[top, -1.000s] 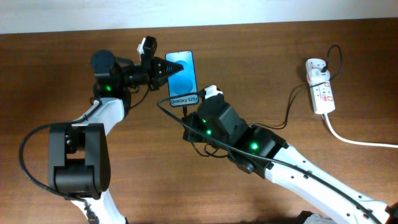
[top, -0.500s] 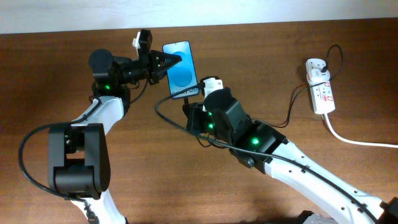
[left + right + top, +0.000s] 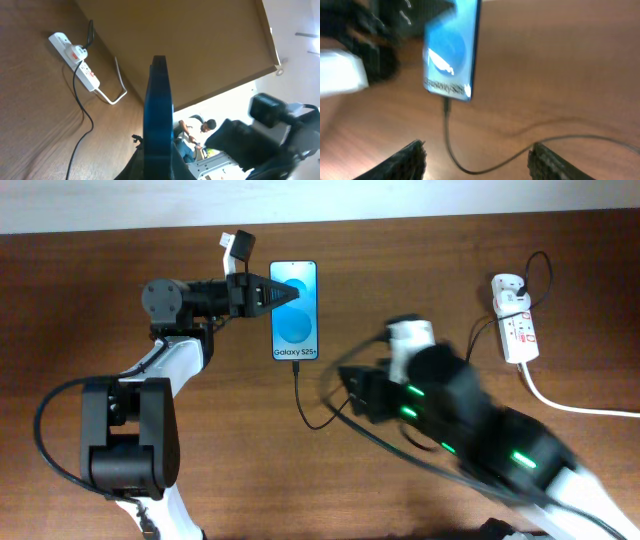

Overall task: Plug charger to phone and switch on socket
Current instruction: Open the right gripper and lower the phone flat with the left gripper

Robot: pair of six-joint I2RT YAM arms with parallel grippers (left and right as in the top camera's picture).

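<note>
Next, I release the phone from my left gripper flat on the table (image 3: 312, 358) beneath its charger end. The phone is still held up off the table in my left gripper.
The phone (image 3: 295, 315) is held up off the table with its blue screen facing the overhead camera, and my left gripper (image 3: 288, 290) is shut on its upper left edge. In the left wrist view the phone (image 3: 159, 110) shows edge-on between my fingers. The charger, a thin black cable (image 3: 303, 405), runs from the phone's lower end down and off to the right. In the right wrist view the charger's tip (image 3: 446, 105) meets the phone (image 3: 451, 50). My right gripper (image 3: 477, 157) is open, back from the phone, with the cable lying between its fingers untouched. The socket (image 3: 516, 322) lies far right.
A thick white cord (image 3: 570, 405) leaves the socket toward the right edge. My right arm (image 3: 440, 405) is motion-blurred across the middle right. The pale wall runs along the table's back edge. In the left wrist view the socket (image 3: 80, 62) lies far off on the table.
My right gripper has opened, let go of the charger's tip at the phone and drawn back to the right. The phone has swung straight, still in my left gripper.
</note>
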